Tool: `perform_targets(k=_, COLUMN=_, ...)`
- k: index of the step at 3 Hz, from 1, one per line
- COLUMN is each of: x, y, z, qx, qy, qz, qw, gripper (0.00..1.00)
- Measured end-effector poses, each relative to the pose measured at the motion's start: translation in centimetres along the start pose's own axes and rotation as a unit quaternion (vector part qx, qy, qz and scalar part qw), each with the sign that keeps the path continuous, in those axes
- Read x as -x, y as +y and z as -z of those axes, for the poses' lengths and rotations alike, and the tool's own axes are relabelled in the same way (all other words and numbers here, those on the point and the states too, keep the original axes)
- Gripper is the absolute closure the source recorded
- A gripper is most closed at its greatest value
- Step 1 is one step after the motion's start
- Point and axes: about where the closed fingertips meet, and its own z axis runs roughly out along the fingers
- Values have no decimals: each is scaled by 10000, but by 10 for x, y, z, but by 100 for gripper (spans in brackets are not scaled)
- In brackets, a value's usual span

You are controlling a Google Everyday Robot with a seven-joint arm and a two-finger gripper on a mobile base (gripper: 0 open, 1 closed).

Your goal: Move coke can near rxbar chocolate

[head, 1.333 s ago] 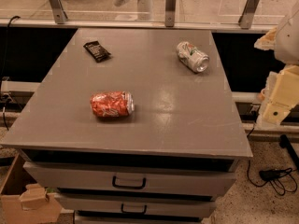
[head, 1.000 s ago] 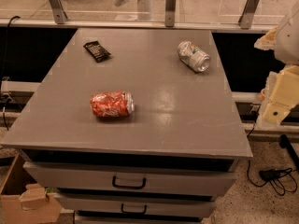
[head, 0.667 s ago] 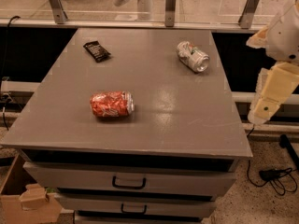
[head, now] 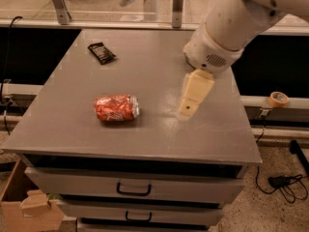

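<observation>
The coke can has silver ends. My gripper will close on the middle (head: 117, 108) of the can, between those ends.
The coke can (head: 117, 108), red-orange and dented with silver ends, lies on its side on the grey table top (head: 72, 124), left of the middle and towards the front. The rxbar chocolate (head: 101, 52), a flat dark wrapper, lies at the far left of the top, well apart from the can. My gripper (head: 188, 108), cream-coloured, hangs from the white arm (head: 227, 28) that reaches in from the upper right. It hovers over the table to the right of the can, about a can's length away, and holds nothing.
The table is a cabinet with drawers and dark handles (head: 133, 190) below its front edge. A tape roll (head: 278, 98) sits on a ledge to the right. A cardboard box (head: 29, 207) stands on the floor at the lower left. Cables (head: 285, 180) lie at the lower right.
The arm has swung in from the right edge to over the table's right half, and it now covers the silver can at the back right. The coke can and the bar have not moved.
</observation>
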Motion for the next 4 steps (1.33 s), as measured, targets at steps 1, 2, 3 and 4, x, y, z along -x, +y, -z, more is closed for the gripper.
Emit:
perform_targets(k=1, x=48, y=2, z=-50, qx=253, qy=-326, qz=-45, qw=9991, gripper=0)
perform_targets(k=2, x=83, y=15, z=-86, qx=575, qy=-502, qz=-152, qw=9970, gripper=0)
perform_targets(k=3, x=105, y=30, z=-120, qx=800, qy=-523, qz=-271, qw=9951, gripper=0)
perform_targets(k=4, x=115, y=33, z=-141, qx=932, qy=-543, qz=-452, qw=9931, gripper=18)
